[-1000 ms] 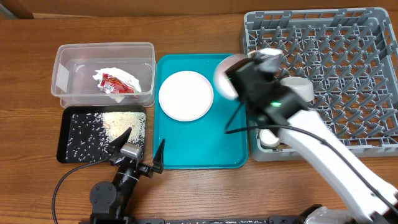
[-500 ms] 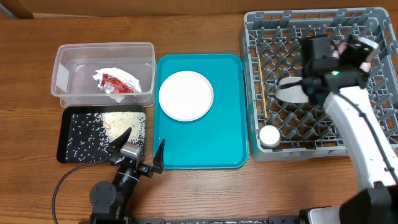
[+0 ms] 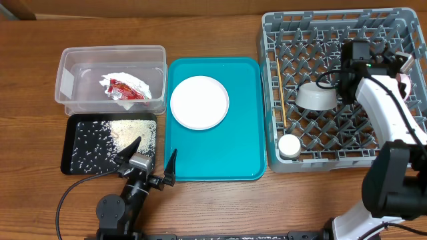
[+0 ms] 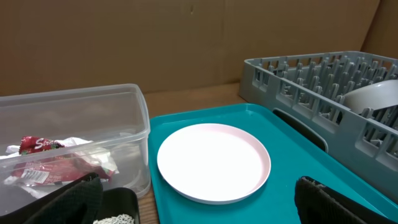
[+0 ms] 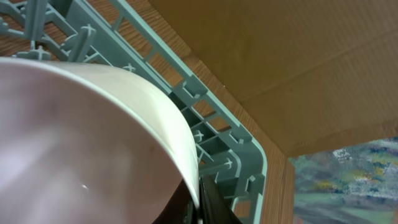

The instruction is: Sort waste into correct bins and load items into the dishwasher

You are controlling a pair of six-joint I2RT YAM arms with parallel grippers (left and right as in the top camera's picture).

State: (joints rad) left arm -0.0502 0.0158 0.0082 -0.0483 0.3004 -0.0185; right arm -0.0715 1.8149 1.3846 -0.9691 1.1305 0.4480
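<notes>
My right gripper is going to release the small pale-pink bowl on edge between the grey dish rack's wires beside the other bowl (image 3: pixel 361 91).
My right gripper (image 3: pixel 395 65) is shut on the rim of the small pale-pink bowl (image 3: pixel 403 79) and holds it on edge over the right side of the grey dish rack (image 3: pixel 333 20). In the right wrist view the pink bowl fills the left, and the fingers (image 5: pixel 200 208) pinch its rim. The other bowl (image 3: pixel 315 97), cup (image 3: pixel 289 145) and chopsticks (image 3: pixel 281 93) are in the rack. The large white plate (image 3: pixel 199 101) lies on the teal tray. My left gripper (image 3: pixel 148 160) is open and empty at the tray's front left corner; it also shows in the left wrist view (image 4: pixel 199 205).
The clear tub (image 3: pixel 73 60) holds the napkin (image 3: pixel 137 85) and the red wrapper (image 3: pixel 123 90). The black tray (image 3: pixel 70 157) holds rice grains (image 3: pixel 130 132). The teal tray (image 3: pixel 227 153) lies between the bins and the rack. A cardboard wall stands behind the table.
My right arm has carried the pink bowl from over the teal tray's right edge across to the rack's far right side. The left arm has not moved.
</notes>
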